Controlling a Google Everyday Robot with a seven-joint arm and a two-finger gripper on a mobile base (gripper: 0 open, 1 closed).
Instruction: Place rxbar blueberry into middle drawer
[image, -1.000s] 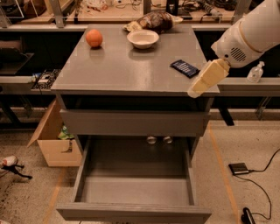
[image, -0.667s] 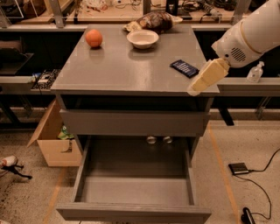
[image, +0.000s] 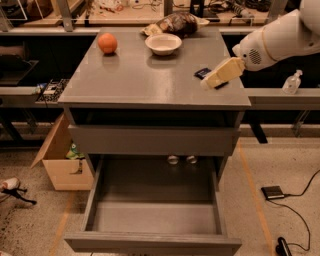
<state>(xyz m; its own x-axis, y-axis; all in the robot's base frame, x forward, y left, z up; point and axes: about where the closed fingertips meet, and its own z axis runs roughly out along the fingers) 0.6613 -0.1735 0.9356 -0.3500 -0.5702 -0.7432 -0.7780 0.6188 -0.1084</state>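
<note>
The robot's gripper will close on the middle of the rxbar blueberry (image: 211, 78), so that both of its ends stick out past the fingers.
The rxbar blueberry (image: 202, 73) lies flat on the grey cabinet's top near its right edge; only its dark navy left end shows. My gripper (image: 219, 76), a cream-coloured hand on a white arm reaching in from the right, is right over the bar and hides most of it. I cannot tell whether it touches the bar. The middle drawer (image: 150, 216) is pulled out wide open below, towards the camera, with a bare grey floor and low side walls.
An orange (image: 107, 43), a white bowl (image: 163, 43) and a brown snack bag (image: 175, 23) sit at the back of the cabinet top. A cardboard box (image: 59, 161) stands on the floor at the left. A clear bottle (image: 291, 82) and floor cables are at the right.
My gripper has moved left and a little farther back, from beside the cabinet's right front edge to over the blue bar, now covering most of it. The drawer has not moved.
</note>
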